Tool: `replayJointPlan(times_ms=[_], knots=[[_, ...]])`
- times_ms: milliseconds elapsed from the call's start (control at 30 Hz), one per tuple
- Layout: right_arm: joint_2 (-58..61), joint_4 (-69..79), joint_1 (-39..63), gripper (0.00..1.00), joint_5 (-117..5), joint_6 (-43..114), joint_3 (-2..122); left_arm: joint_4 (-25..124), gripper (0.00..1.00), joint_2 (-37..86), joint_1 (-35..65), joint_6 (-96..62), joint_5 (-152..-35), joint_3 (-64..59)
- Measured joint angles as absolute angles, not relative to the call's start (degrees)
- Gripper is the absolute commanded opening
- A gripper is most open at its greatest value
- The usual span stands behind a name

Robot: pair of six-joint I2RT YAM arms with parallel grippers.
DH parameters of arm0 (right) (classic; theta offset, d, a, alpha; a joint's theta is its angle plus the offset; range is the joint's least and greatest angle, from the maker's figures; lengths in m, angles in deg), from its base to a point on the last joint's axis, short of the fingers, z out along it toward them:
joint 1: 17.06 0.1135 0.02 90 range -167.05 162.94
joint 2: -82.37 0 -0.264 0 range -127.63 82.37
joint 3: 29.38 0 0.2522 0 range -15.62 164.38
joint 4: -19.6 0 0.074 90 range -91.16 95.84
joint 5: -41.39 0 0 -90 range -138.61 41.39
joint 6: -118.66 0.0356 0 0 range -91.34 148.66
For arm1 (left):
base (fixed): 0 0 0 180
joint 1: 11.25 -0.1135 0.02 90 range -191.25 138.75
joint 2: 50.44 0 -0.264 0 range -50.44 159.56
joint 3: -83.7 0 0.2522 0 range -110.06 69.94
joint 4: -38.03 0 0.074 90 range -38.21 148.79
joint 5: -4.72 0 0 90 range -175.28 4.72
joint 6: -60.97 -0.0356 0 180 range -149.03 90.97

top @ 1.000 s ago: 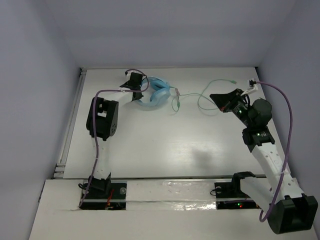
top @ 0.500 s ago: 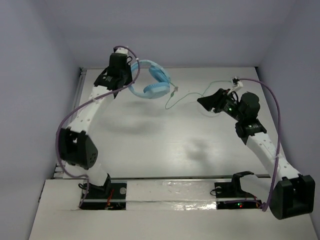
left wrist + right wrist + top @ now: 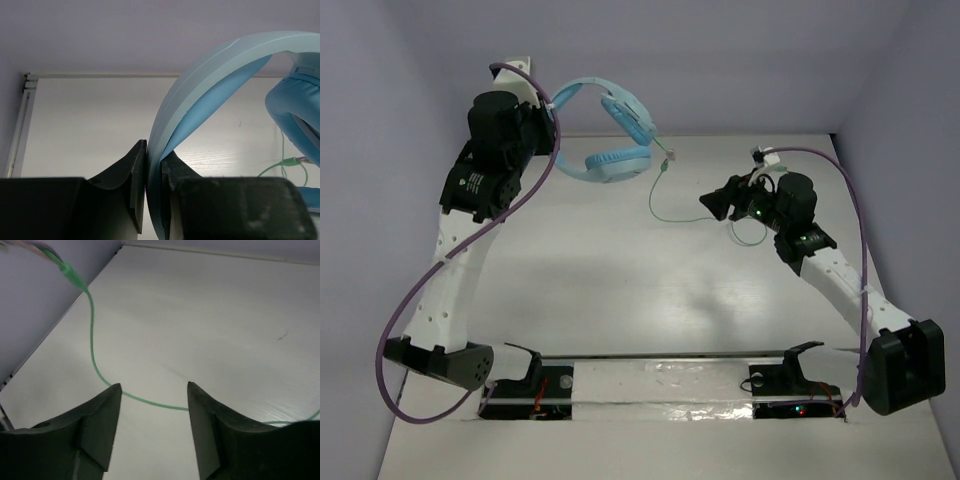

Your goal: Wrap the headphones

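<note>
The green cable runs past the open fingers of the robot's right gripper, so that gripper should reach down and take the cable (image 3: 734, 231) near its loop before wrapping the headphones.
The light blue headphones (image 3: 617, 160) hang in the air above the table's back left. My left gripper (image 3: 552, 108) is shut on their curved headband (image 3: 215, 65), which is pinched between the two black fingers (image 3: 136, 170). One padded earcup (image 3: 295, 110) shows at the right of the left wrist view. The thin pale green cable (image 3: 654, 198) drops from the earcups and runs right toward my right gripper (image 3: 712, 205). That gripper (image 3: 154, 390) stands open; the cable (image 3: 92, 340) crosses just beyond its fingertips, with nothing gripped.
The white table (image 3: 620, 290) is walled by pale panels at the back and sides. Thick purple robot cables (image 3: 415, 300) loop beside the left arm and over the right arm (image 3: 840, 280). The arm bases stand at the near edge.
The left arm has raised the headphones off the table, up and to the left. The right gripper has opened and moved left along the cable.
</note>
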State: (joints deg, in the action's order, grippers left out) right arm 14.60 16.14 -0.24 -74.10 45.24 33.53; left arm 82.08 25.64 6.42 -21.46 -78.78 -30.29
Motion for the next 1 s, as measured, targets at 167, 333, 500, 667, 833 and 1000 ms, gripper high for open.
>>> replayJointPlan(times_ms=[167, 333, 500, 667, 833, 1000], knots=[[15.12, 16.10, -0.19, 0.00, -72.68, 42.86, 32.94, 82.97, 0.00, 25.07, 6.42, -21.55, -78.12, -35.29], [15.19, 14.35, 0.42, 0.49, -67.20, 41.24, 32.65, 82.49, 0.00, 25.13, 6.42, -21.24, -77.95, -37.85], [13.57, 12.51, 1.08, 0.65, -57.62, 39.03, 32.65, 82.93, 0.00, 25.94, 6.42, -21.09, -78.39, -38.94], [12.87, 11.75, 1.08, 0.12, -54.15, 38.07, 32.63, 82.93, 0.00, 27.12, 6.42, -20.70, -79.65, -41.15], [10.73, 11.57, 1.10, 0.00, -54.08, 39.82, 31.36, 82.16, 0.00, 27.47, 6.42, -19.82, -81.47, -42.77], [12.90, 12.51, 1.10, 0.14, -51.94, 44.60, 24.67, 78.95, 0.00, 26.38, 6.42, -18.88, -82.25, -40.06]])
